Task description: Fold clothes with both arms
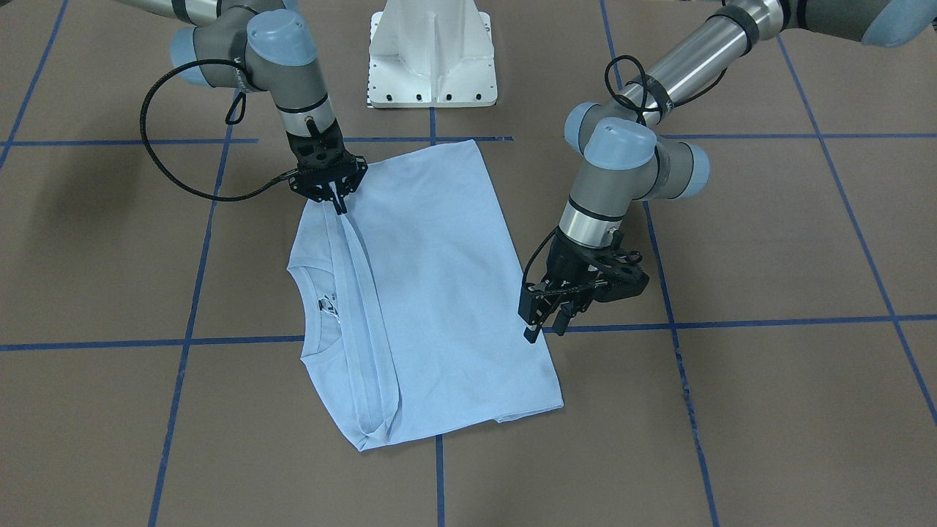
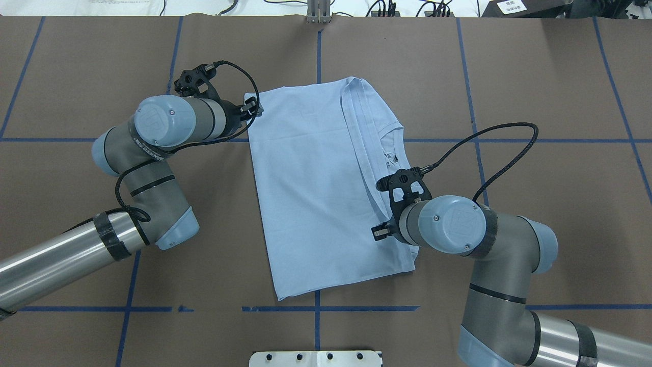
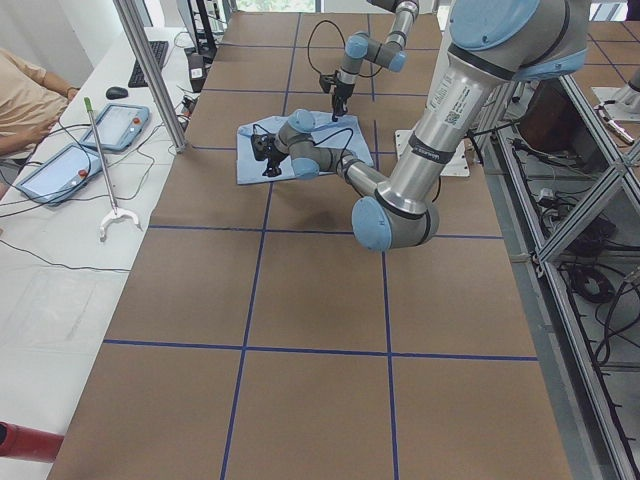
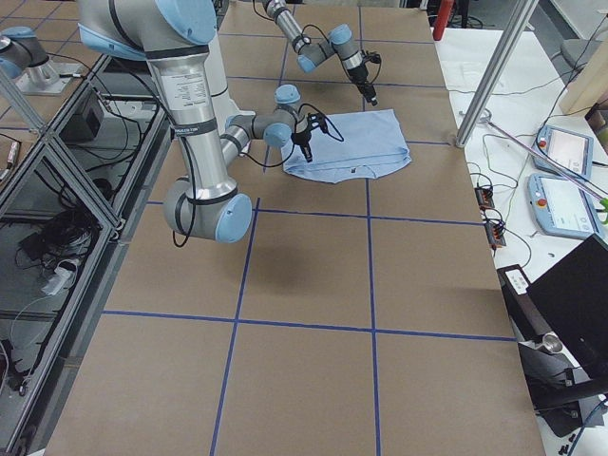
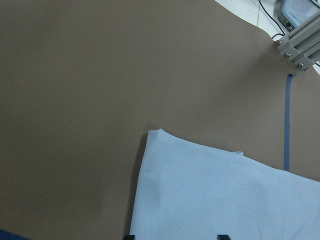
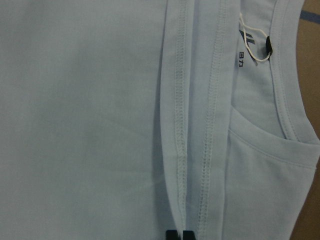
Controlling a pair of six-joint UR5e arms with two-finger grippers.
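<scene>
The T-shirt's stitched hem curls back over it, so my right gripper will lay the hem flat toward the neck, then open, turn and grab the T-shirt's outer edge [image 1: 310,211].
The light blue T-shirt [image 1: 439,278] lies flat on the brown table, one side folded over so that its stitched hems run beside the round neck and white tag [image 1: 326,304]. It also shows in the overhead view [image 2: 310,193]. My right gripper [image 1: 339,205] is shut on the folded hem edge near the shirt's corner; the right wrist view shows its tips [image 6: 180,234] together on the hem. My left gripper [image 1: 545,328] is open and empty, hovering over the far corner of the shirt [image 5: 210,195], also seen from overhead [image 2: 252,108].
The white pedestal base [image 1: 432,58] stands behind the shirt. Blue tape lines [image 1: 732,322] grid the table. Tablets [image 3: 115,125] and a seated person [image 3: 25,100] are at the operators' side, beyond a metal post [image 3: 150,70].
</scene>
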